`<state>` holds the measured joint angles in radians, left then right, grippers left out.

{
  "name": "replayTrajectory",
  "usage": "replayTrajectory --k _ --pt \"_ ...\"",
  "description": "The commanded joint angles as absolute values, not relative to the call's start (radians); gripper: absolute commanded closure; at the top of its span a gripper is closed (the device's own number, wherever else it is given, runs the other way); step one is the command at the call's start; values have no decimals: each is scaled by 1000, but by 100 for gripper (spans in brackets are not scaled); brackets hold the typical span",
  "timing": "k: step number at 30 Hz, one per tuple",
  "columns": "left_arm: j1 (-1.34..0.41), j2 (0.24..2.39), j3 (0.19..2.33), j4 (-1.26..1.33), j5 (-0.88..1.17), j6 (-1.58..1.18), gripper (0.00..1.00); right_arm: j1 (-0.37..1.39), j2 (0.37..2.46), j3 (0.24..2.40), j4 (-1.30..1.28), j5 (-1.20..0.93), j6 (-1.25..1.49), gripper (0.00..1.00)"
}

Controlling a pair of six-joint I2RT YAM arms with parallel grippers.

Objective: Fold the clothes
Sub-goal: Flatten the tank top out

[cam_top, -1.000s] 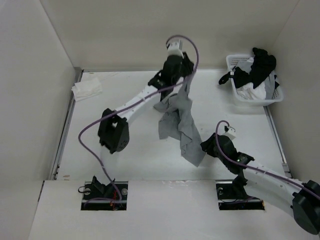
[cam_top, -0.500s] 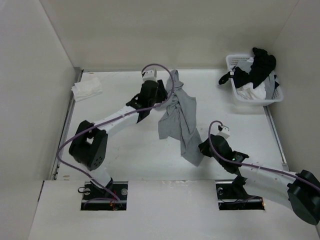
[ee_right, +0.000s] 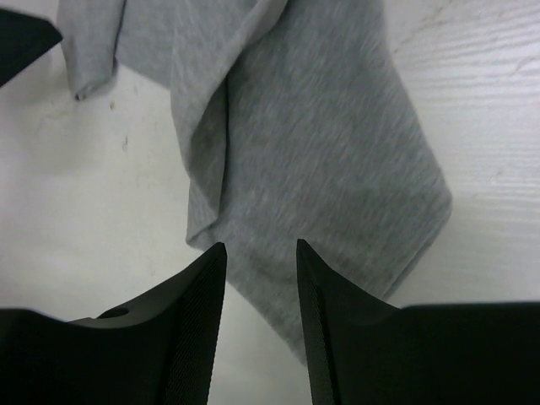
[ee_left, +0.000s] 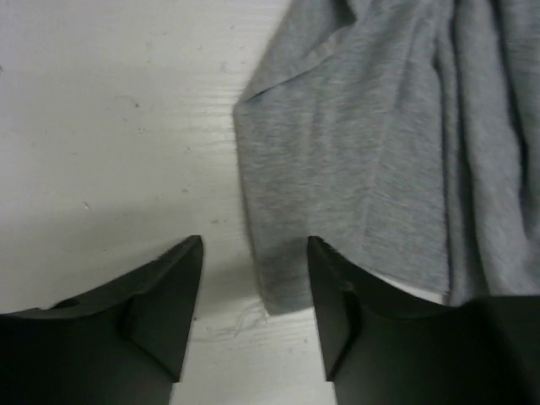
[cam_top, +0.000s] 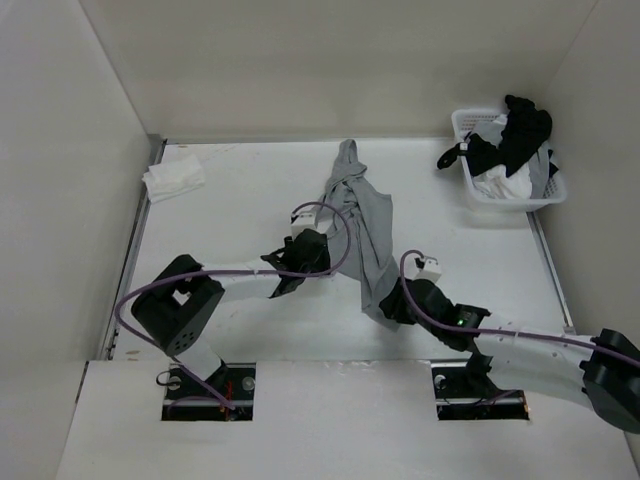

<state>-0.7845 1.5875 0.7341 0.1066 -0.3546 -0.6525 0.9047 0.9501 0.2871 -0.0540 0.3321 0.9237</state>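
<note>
The T-shirt lies bunched in a long strip. Before folding, my left gripper needs to grip and pull the T-shirt's loose corner point(ee_left: 283, 291) away from the T-shirt's near end.
The clothes, a light-grey T-shirt point(cam_top: 368, 225), lie crumpled in a long strip on the white table, running from the back centre toward the near edge. My left gripper point(cam_top: 322, 258) sits low at the strip's left side. In the left wrist view its jaws point(ee_left: 253, 245) stand open, with a loose corner of the shirt point(ee_left: 363, 143) lying between them, ungripped. My right gripper point(cam_top: 390, 305) is at the strip's near end. Its jaws point(ee_right: 260, 246) are also open, just above the shirt's point(ee_right: 321, 169) lower edge, holding nothing.
A white basket point(cam_top: 470, 185) heaped with black, white and grey garments stands at the back right. A folded white cloth point(cam_top: 173, 178) lies at the back left. Pale walls close in the table on the left, back and right.
My left gripper, which held the shirt up at the back, has let go and drawn back toward the near side. The shirt now lies on the table. My right gripper has edged left.
</note>
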Motion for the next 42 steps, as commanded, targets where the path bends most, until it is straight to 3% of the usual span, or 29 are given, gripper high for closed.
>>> replayTrajectory --k 1,4,6,15,26,31,42 --pt "-766 1655 761 169 -330 -681 55 952 953 345 -121 366 951 58" --pt "-746 1658 747 215 -314 -698 83 988 943 367 -208 409 980 59" --pt "-723 1619 723 229 -313 -704 92 1022 965 393 -242 407 985 60" --pt "-608 1430 571 233 -321 -704 97 1209 1133 574 -523 480 1003 55" --pt "-418 1220 402 213 -261 -727 94 1272 1371 727 -649 541 960 53" --pt "-334 1174 362 196 -241 -729 71 1292 1390 738 -667 522 962 51" --pt "-404 1236 380 173 -127 -718 62 1282 1263 684 -581 517 942 50"
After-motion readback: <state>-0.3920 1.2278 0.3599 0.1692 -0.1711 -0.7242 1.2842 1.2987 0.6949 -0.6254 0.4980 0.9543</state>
